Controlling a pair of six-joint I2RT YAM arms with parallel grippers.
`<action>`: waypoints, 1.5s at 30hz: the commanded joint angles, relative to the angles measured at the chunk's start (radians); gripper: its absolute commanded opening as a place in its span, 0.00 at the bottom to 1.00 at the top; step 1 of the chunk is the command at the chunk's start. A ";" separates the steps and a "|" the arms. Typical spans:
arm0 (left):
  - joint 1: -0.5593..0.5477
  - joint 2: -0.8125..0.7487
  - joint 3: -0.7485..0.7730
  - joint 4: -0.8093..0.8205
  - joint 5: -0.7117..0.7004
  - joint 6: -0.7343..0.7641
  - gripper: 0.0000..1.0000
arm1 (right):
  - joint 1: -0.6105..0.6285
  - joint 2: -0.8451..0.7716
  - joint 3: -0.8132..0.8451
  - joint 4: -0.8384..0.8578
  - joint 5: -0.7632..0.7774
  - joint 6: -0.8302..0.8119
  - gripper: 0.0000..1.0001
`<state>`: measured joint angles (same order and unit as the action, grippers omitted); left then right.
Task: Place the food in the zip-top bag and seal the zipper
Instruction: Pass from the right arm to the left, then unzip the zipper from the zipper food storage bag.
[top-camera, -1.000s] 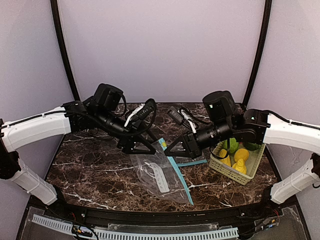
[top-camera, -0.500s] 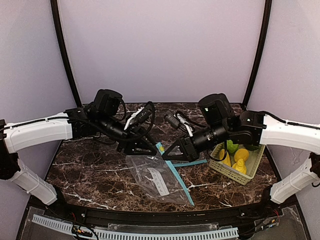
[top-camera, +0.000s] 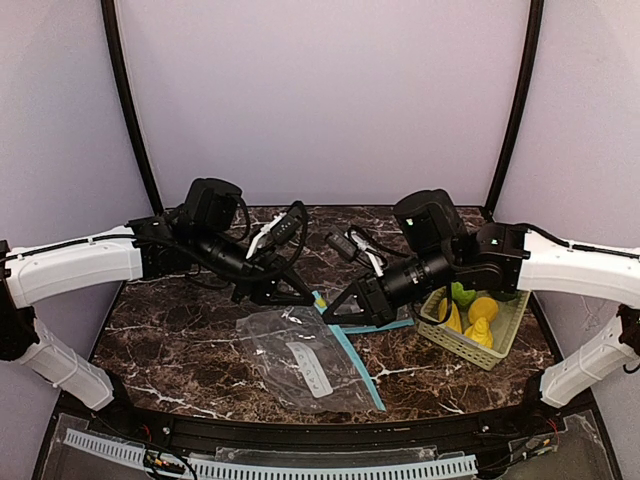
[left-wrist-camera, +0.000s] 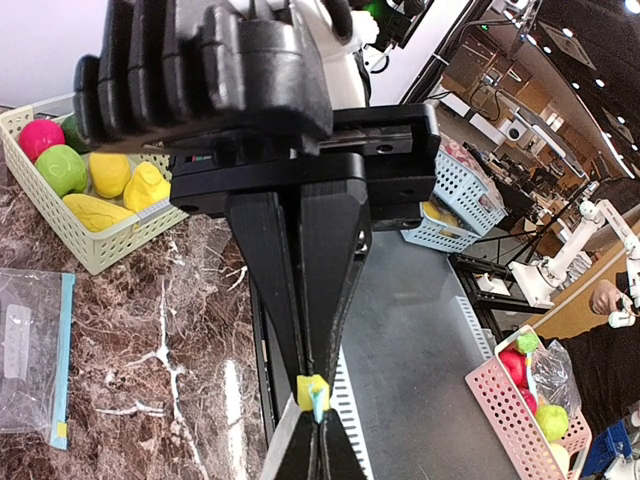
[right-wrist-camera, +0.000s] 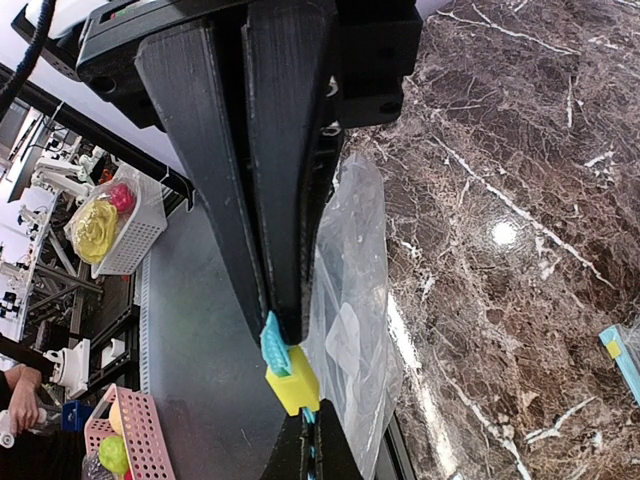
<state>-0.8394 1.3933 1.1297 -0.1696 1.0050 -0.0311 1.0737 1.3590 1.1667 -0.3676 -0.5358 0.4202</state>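
The yellow slider sits at a slant just beyond my right gripper's fingers. Next, I open them, line them up and grip the slider's body (top-camera: 320, 301) before I slide it.
The clear zip-top bag (top-camera: 300, 358) hangs from the grippers above the marble table with its blue zipper strip (top-camera: 355, 360) along its right edge. A yellow slider (left-wrist-camera: 313, 393) (right-wrist-camera: 292, 380) sits at the strip's far end. My left gripper (top-camera: 308, 296) (left-wrist-camera: 312, 372) and right gripper (top-camera: 333, 312) (right-wrist-camera: 285, 330) meet tip to tip there, each shut on the zipper strip on either side of the slider. The food rests in the pale green basket (top-camera: 470, 350) (left-wrist-camera: 110, 250): a red ball (left-wrist-camera: 40, 135), a light green ball (left-wrist-camera: 62, 168) and yellow pieces (left-wrist-camera: 110, 172) (top-camera: 482, 308).
A second flat bag with a blue strip (top-camera: 388, 325) (left-wrist-camera: 30, 340) lies between the grippers and the basket. Dark posts stand at the back corners, and a black rail (top-camera: 300, 435) runs along the table's near edge.
My left gripper has shut on the zipper end beside the slider. Both grippers and the bag have shifted a little to the left, and the bag lies flatter.
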 joint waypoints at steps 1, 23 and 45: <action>0.001 -0.022 -0.008 0.004 0.021 0.008 0.01 | 0.009 -0.006 0.023 0.014 0.008 0.000 0.00; 0.000 -0.032 -0.027 0.021 0.022 0.006 0.01 | 0.086 -0.073 -0.121 0.354 0.168 0.015 0.28; 0.000 -0.051 -0.026 0.008 0.012 0.017 0.01 | 0.086 -0.122 -0.187 0.359 0.207 0.044 0.15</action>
<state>-0.8398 1.3792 1.1156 -0.1581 1.0119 -0.0296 1.1496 1.2659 1.0004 -0.0444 -0.3420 0.4564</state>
